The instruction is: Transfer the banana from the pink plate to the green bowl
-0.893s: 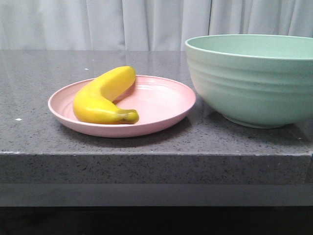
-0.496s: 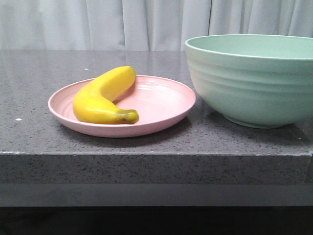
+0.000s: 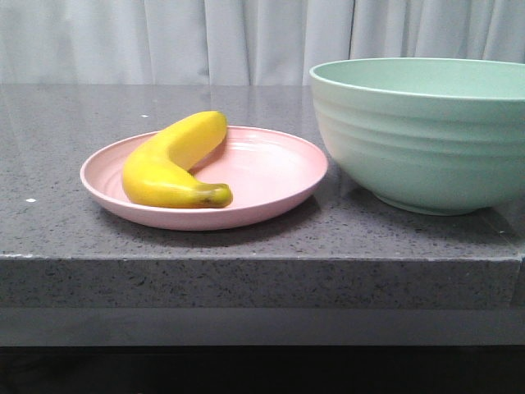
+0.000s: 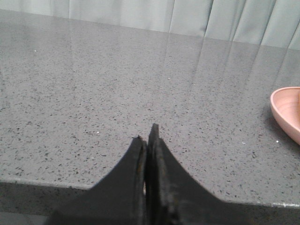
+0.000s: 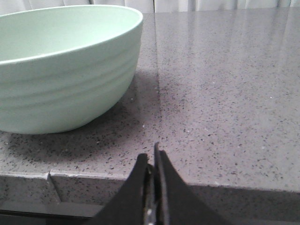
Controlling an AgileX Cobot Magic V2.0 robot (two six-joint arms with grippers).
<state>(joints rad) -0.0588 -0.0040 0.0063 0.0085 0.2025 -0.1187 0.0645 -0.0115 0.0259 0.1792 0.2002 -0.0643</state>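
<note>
Next, I close my left gripper on the middle [image 3: 157,161] of the banana on the pink plate, between its far end and its dark stem.
A bright-yellow banana [image 3: 168,160] lies on the left half of the pink plate [image 3: 271,176], its dark stem tip toward the front. The mint-green bowl [image 3: 422,135] stands just right of the plate. Neither gripper shows in the front view. In the left wrist view my left gripper [image 4: 146,136] is shut and empty at the table's front edge, with the pink plate's rim [image 4: 285,112] off to one side. In the right wrist view my right gripper [image 5: 151,154] is shut and empty at the front edge, near the green bowl [image 5: 65,65].
The things stand on a dark grey speckled stone counter [image 3: 66,115] with a front edge [image 3: 246,258]. A pale curtain [image 3: 164,41] hangs behind it.
</note>
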